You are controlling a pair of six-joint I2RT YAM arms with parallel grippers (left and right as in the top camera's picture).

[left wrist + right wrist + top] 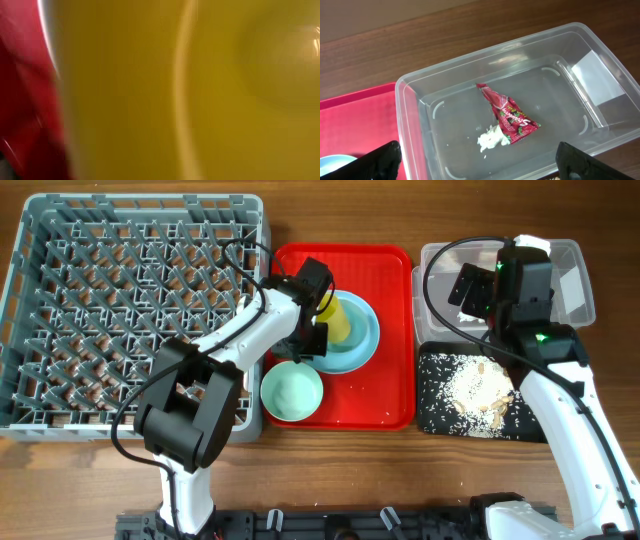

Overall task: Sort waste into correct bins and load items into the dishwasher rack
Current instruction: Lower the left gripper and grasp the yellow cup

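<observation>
The yellow cup tilts against the robot's left gripper on the cup's rack side, so that gripper should settle it upright and take its rim on the tub side (348,330).
The yellow cup (342,322) lies tilted on the pale blue plate (365,345) on the red tray. My left gripper (316,310) is right at the cup. The cup (150,90) fills the blurred left wrist view, and the fingers are hidden there. One mint bowl (292,392) sits in front of the plate. My right gripper (480,165) is open and empty above the clear tub (415,95). The tub holds the red wrapper (507,115) and the white tissue (492,140). Rice scraps (478,388) lie in the black tray (432,415). The grey rack (130,310) is at the left. Fork and spoon are out of view.
The red tray (395,395) lies between the rack and the bins. The clear tub (572,280) stands behind the black tray at the right. A wooden table edge runs along the front, with the arm bases on it.
</observation>
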